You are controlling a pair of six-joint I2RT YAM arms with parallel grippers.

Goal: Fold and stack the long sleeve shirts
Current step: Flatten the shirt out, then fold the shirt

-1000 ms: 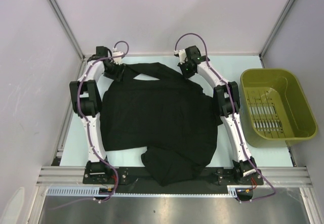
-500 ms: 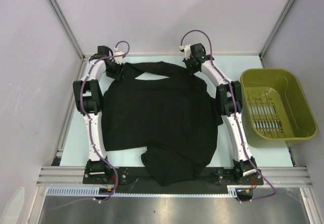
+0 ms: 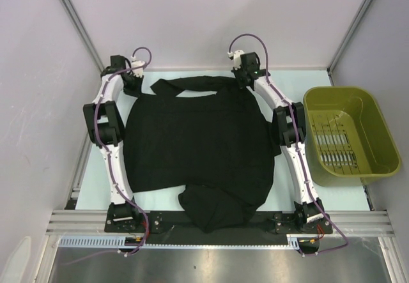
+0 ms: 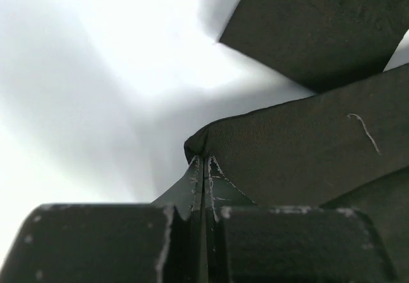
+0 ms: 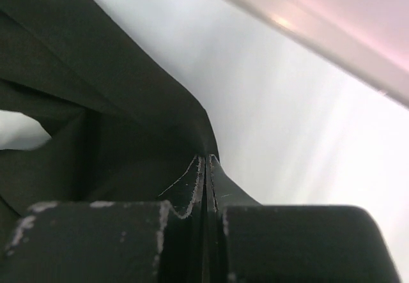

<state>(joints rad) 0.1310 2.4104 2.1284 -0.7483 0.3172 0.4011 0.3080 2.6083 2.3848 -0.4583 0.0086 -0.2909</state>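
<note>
Shirt corner bunches in my left fingers; next I release, pinch the very end of that corner (image 4: pixel 188 147) before folding.
One black long sleeve shirt (image 3: pixel 198 142) lies spread over the table between the two arms, with a bunched part hanging over the near edge. My left gripper (image 3: pixel 136 82) is at the shirt's far left corner, and in the left wrist view it (image 4: pixel 203 160) is shut on a fold of the black fabric (image 4: pixel 307 155). At the far right corner my right gripper (image 3: pixel 240 81) is also shut on the shirt's edge (image 5: pixel 96 104), its tips (image 5: pixel 206 160) pressed together on the cloth. The far hem runs taut between the two grippers.
An olive-green plastic basket (image 3: pixel 339 90) stands on the table to the right of the right arm. Pale walls close in the far side and both sides. A metal rail runs along the near edge by the arm bases.
My left gripper has shut on the far left corner and moved left and back, drawing the fabric out. The right gripper shifted slightly back. The far hem now lies straighter.
</note>
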